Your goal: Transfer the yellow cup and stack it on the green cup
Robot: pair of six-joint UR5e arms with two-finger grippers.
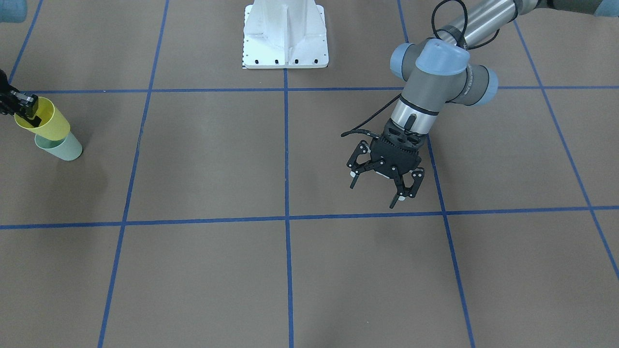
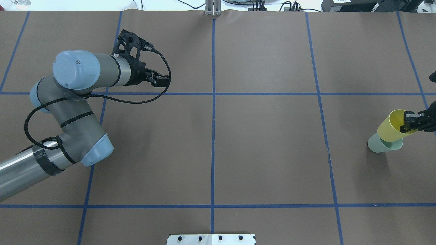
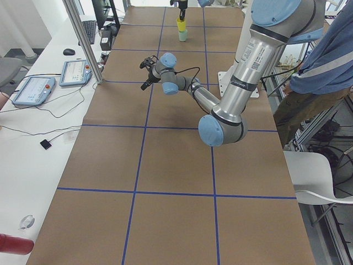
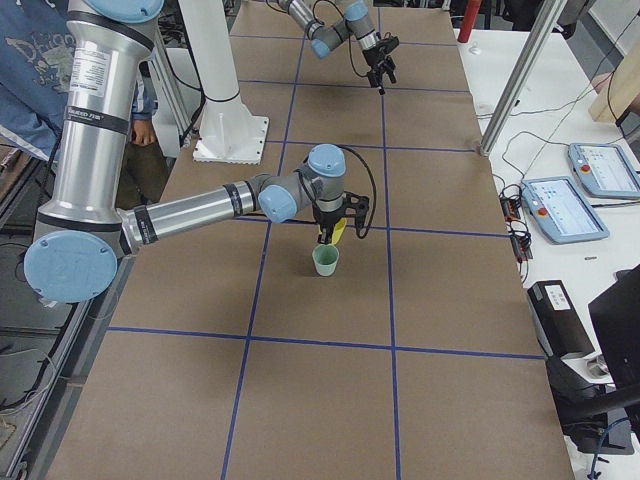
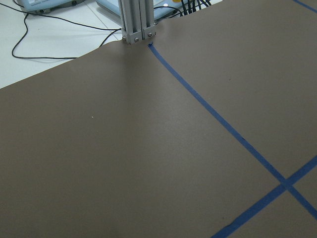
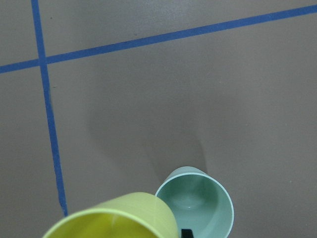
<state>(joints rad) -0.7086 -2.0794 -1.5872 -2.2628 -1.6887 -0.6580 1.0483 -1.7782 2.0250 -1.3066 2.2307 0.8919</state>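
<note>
Next, my right gripper lets go of the yellow cup down inside the opening of the green cup (image 1: 54, 140) (image 6: 198, 206).
The yellow cup (image 1: 48, 124) is tilted and held by its rim in my right gripper (image 1: 29, 111), which is shut on it. Its base hangs just over the mouth of the green cup (image 1: 65, 148), which stands upright on the table. In the overhead view the yellow cup (image 2: 391, 128) overlaps the green cup (image 2: 381, 146) near the right edge, with the right gripper (image 2: 409, 123) on its rim. The right wrist view shows the yellow rim (image 6: 119, 218) beside the green cup's open mouth (image 6: 195, 201). My left gripper (image 1: 373, 195) is open and empty, far away over bare table.
The white robot base plate (image 1: 285, 36) sits at the table's robot side. Blue tape lines (image 1: 286, 217) divide the brown table. An aluminium post (image 5: 136, 20) stands at the table's far edge. An operator (image 3: 325, 72) stands beside the table.
</note>
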